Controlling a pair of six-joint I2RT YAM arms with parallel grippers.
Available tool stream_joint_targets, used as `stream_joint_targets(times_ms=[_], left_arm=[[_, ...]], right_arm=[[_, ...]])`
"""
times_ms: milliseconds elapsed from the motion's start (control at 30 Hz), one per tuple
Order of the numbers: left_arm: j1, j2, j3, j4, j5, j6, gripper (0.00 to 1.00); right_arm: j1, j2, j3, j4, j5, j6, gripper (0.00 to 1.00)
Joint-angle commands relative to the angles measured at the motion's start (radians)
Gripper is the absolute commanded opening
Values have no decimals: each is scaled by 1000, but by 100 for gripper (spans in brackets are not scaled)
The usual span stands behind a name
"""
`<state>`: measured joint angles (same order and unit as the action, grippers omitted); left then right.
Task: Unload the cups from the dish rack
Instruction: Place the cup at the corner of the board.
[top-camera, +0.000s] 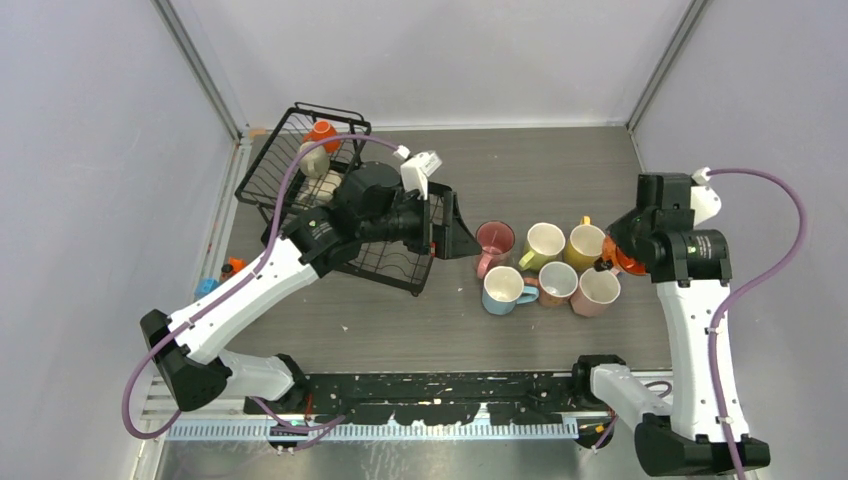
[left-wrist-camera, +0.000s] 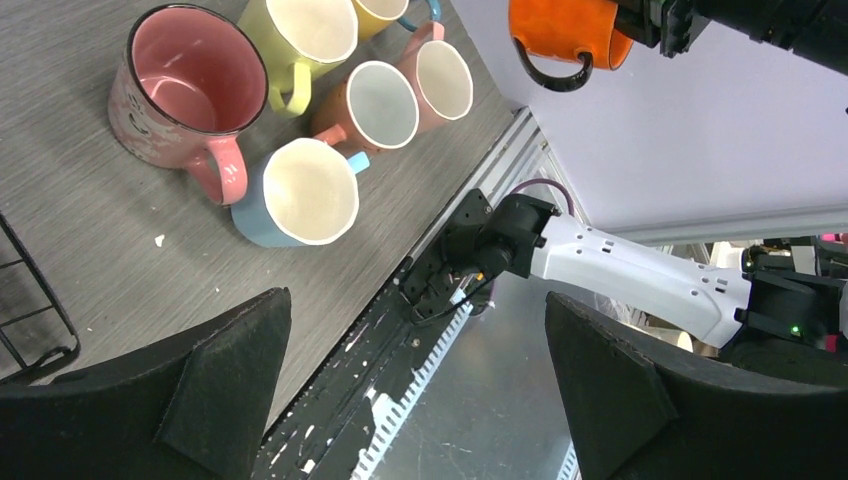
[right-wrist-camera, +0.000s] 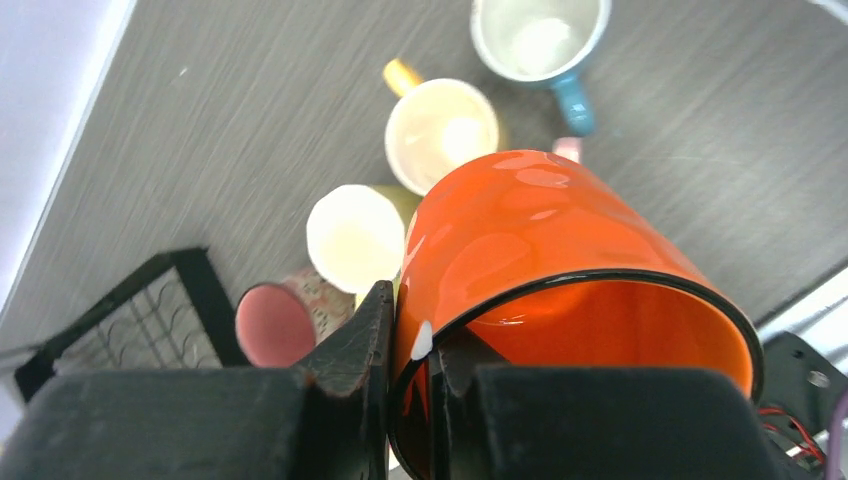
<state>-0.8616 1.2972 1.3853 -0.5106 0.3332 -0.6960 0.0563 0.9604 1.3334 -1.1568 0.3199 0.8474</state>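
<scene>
The orange mug will go down from my right gripper onto the bare table (top-camera: 643, 295) (right-wrist-camera: 672, 145) between the pale pink cup and the nearby wall.
The black wire dish rack (top-camera: 285, 170) stands at the far left, with an orange mug (top-camera: 323, 133) and a beige mug (top-camera: 315, 160) in its basket. Several cups stand grouped mid-table: pink (top-camera: 494, 240), yellow-green (top-camera: 542, 243), yellow (top-camera: 585, 243), light blue (top-camera: 503, 290), brown (top-camera: 557, 282) and pale pink (top-camera: 597, 292). My left gripper (top-camera: 462, 237) is open and empty, just left of the pink cup (left-wrist-camera: 185, 85); its jaws (left-wrist-camera: 415, 390) stand wide apart. My right gripper (top-camera: 618, 258) is shut on the rim of an orange mug (right-wrist-camera: 540, 230), held above the right side of the group.
The rack's corner shows in the right wrist view (right-wrist-camera: 150, 310). Small orange (top-camera: 232, 266) and blue (top-camera: 207, 286) items lie at the table's left edge. The black base rail (top-camera: 440, 395) runs along the near edge. Grey walls enclose the table.
</scene>
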Motion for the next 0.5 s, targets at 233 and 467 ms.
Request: stream_joint_targets(times_ms=[233,467], left_arm=[[-14,-7,40,1,83,11,100],[-33,6,55,-56,101,19,100]], right_arm=[[-213,35,55,-38,147,-92,1],[-421,43,-38,30,66,-143,1]])
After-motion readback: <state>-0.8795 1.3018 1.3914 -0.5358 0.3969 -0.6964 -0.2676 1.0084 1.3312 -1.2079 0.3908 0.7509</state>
